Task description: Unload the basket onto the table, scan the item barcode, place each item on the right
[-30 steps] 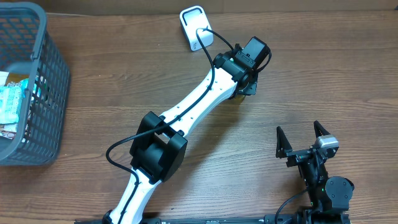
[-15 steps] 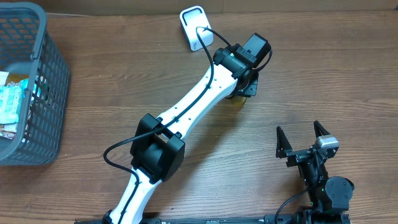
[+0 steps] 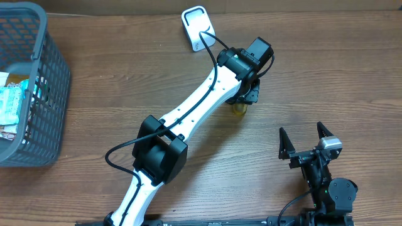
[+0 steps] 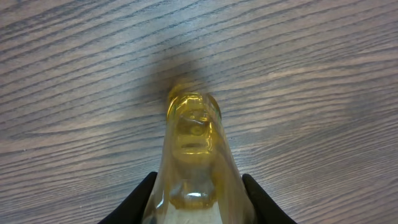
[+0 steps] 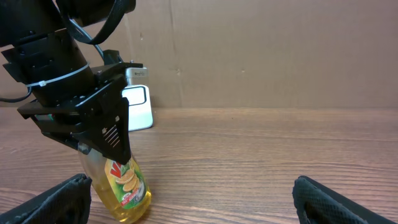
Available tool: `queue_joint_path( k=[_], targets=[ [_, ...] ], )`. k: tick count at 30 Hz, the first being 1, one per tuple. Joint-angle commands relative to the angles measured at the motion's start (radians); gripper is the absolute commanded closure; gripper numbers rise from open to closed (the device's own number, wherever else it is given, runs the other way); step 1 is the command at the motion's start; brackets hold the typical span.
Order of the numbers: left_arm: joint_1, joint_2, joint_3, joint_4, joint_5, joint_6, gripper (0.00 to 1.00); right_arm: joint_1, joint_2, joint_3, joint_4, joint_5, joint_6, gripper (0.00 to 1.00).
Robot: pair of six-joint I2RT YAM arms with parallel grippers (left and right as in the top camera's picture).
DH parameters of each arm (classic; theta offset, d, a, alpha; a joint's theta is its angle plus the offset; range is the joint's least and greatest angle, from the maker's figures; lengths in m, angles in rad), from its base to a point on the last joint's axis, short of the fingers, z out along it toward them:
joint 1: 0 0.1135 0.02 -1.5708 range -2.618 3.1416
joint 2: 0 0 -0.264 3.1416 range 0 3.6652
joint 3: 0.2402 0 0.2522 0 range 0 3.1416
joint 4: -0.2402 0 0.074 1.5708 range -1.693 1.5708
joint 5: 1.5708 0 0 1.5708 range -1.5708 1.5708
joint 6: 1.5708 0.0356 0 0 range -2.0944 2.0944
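I need to release the bottle from my left gripper so it stands upright on bare wood (image 3: 240,116) (image 4: 194,107) between the white scanner and my right gripper.
A clear bottle of yellow liquid (image 3: 239,108) with a green and red label is held by my left gripper (image 3: 246,95), which is shut on its upper part. In the left wrist view the bottle (image 4: 194,143) fills the gap of the left gripper (image 4: 199,182), base pointing down at the wood. In the right wrist view the bottle (image 5: 122,186) hangs tilted, its base at or just above the table. The white scanner (image 3: 196,28) stands at the far edge, behind the bottle (image 5: 138,106). My right gripper (image 3: 304,139) rests open near the front right, empty (image 5: 191,186).
A grey mesh basket (image 3: 44,88) with several packets inside stands at the left edge. A black cable runs along the left arm past the scanner. A cardboard wall (image 5: 261,50) closes off the far side.
The left gripper has shifted a little toward the near side with the bottle, so more of the bottle shows below it from overhead. The right arm has not moved.
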State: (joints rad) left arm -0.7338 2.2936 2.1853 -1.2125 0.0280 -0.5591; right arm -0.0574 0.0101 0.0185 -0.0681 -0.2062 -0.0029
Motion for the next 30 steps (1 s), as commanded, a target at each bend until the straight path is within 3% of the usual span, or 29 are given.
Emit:
queue_joint_path(
  k=[1,19,30],
  targets=[
    [-0.007,0.008,0.020,0.003,0.013,-0.021,0.79,-0.003,-0.007,-0.011,0.006,-0.005,0.003,0.00],
    [-0.037,0.008,0.008,-0.006,-0.035,-0.022,0.71,-0.003,-0.007,-0.011,0.006,-0.005,0.003,0.00],
    [-0.040,0.008,0.002,-0.006,-0.039,-0.024,0.58,-0.003,-0.007,-0.011,0.006,-0.005,0.003,0.00]
  ],
)
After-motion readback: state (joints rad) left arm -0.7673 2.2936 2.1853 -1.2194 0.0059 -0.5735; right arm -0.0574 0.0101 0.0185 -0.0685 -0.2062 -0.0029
